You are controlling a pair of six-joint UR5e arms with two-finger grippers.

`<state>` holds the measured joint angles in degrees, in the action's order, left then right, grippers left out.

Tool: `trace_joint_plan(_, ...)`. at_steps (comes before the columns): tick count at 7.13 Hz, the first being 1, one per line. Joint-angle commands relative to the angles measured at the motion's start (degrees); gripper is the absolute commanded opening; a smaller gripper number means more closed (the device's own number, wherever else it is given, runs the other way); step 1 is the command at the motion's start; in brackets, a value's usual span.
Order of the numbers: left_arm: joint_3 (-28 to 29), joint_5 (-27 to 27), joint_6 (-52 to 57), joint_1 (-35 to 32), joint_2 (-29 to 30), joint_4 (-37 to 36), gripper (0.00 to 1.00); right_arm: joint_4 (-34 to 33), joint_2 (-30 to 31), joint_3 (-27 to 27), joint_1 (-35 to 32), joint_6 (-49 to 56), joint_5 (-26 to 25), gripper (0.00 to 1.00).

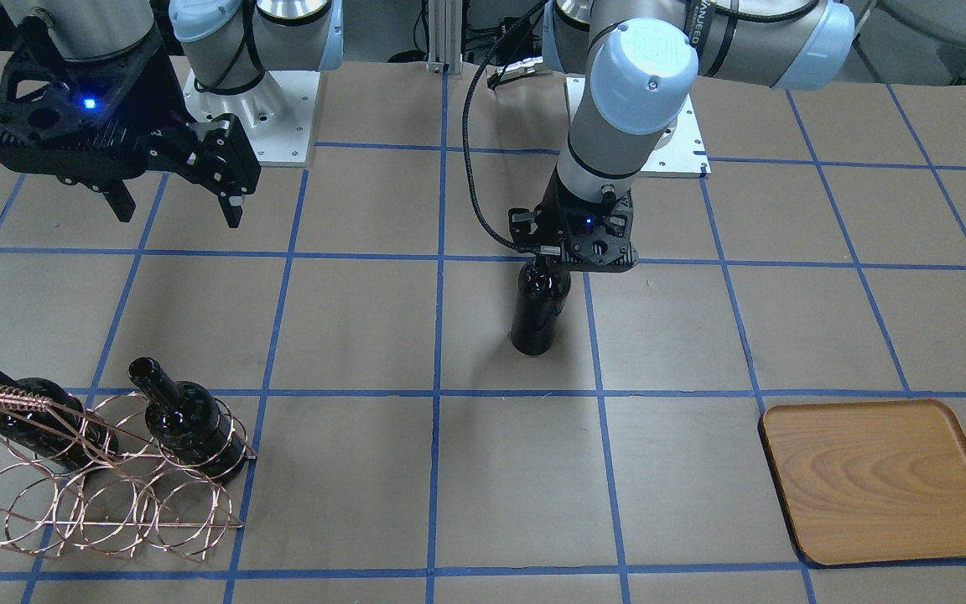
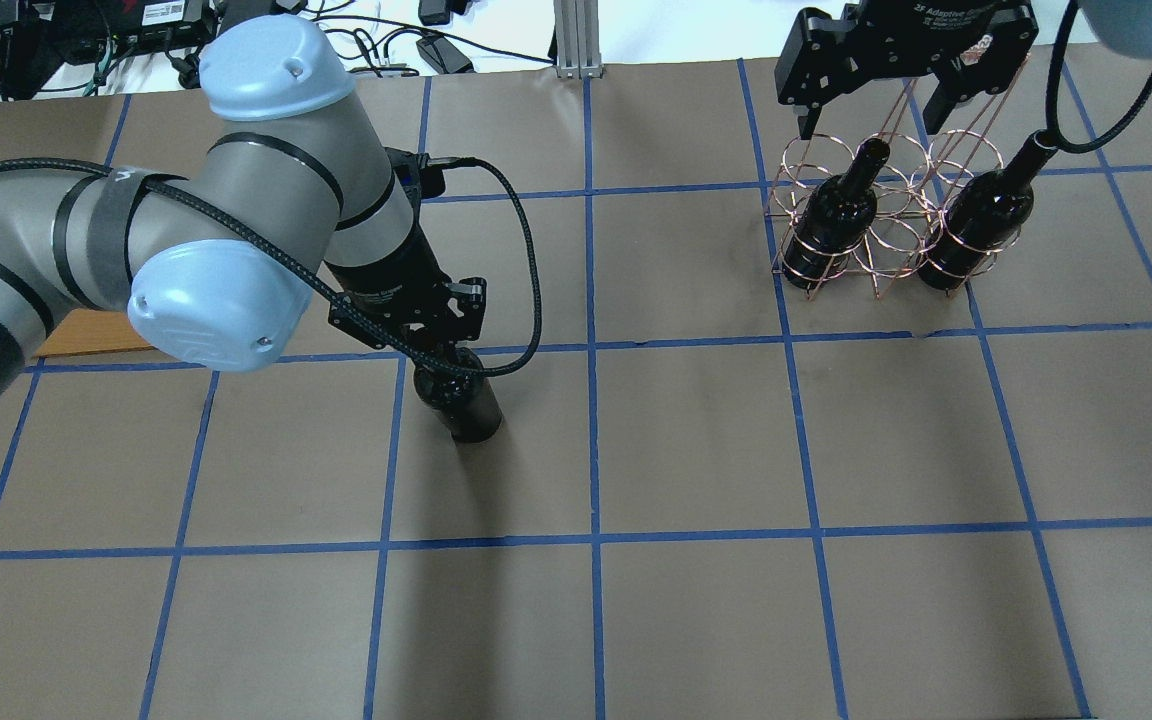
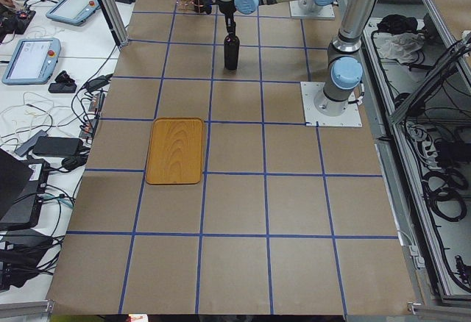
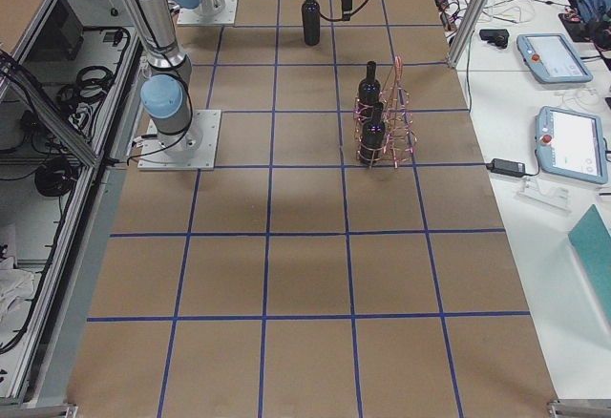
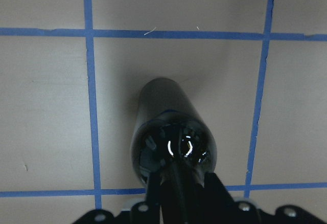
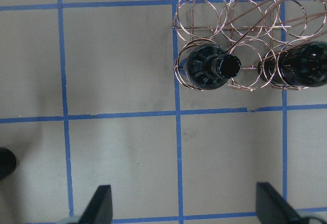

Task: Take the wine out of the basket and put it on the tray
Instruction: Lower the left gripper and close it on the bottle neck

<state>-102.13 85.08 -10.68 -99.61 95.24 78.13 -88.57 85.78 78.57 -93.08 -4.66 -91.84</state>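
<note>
Next, my left gripper puts the wine bottle down on the wooden tray, just inside its edge (image 1: 808, 454) facing the basket.
My left gripper (image 1: 552, 262) is shut on the neck of a near-black wine bottle (image 1: 539, 309) and holds it upright at mid-table; I cannot tell if its base touches the table. The left wrist view shows the bottle (image 5: 171, 127) from above, its neck between the fingers. The copper wire basket (image 1: 110, 520) holds two more bottles (image 1: 185, 419) (image 1: 38, 419). My right gripper (image 1: 173, 201) is open and empty, high above the table by the basket (image 2: 876, 215). The wooden tray (image 1: 881, 478) lies flat and bare, far from the held bottle.
Brown paper with a blue tape grid covers the table. In the overhead view my left arm hides most of the tray (image 2: 86, 335). The arm bases (image 1: 252, 126) stand at the robot's side. Tablets and cables lie on the side bench (image 3: 29, 57).
</note>
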Motion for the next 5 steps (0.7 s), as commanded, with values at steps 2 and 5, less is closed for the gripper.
trace_joint_plan(2, 1.67, 0.35, 3.80, 0.29, -1.90, -0.08, 0.00, 0.07, 0.00, 0.00, 0.00, 0.00, 0.00, 1.00)
trace_joint_plan(5, 7.01, 1.65, 9.40, 3.26, -2.07, 6.55, 0.00, -0.02, 0.00, 0.00, 0.00, 0.09, 0.08, 1.00)
